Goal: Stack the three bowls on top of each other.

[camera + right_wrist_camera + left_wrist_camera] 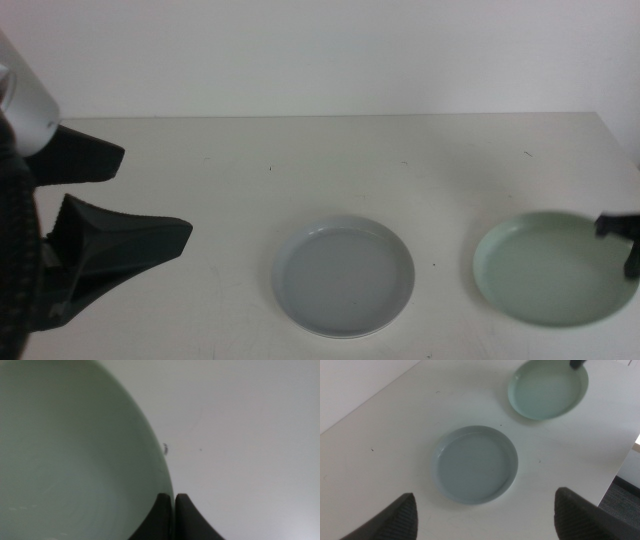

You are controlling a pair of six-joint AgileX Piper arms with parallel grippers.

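Observation:
Next, I let go of the mint green bowl with my right gripper inside the grey-blue bowl (342, 274), nested down onto its flat bottom.
A grey-blue bowl (343, 275) sits at the table's middle front; it also shows in the left wrist view (475, 464). A paler rim shows under its near edge, and no separate white bowl is in view. A pale mint green bowl (550, 268) is at the right front and fills the left half of the right wrist view (70, 460). My right gripper (622, 240) is at that bowl's right rim, its jaws pressed together on the rim (174, 505). My left gripper (156, 194) is open and empty, above the table left of the grey-blue bowl (485, 494).
The white table (330, 160) ends at the right just past the mint green bowl. Its right edge, with dark floor beyond, shows in the left wrist view (620, 475). A white wall stands behind the table.

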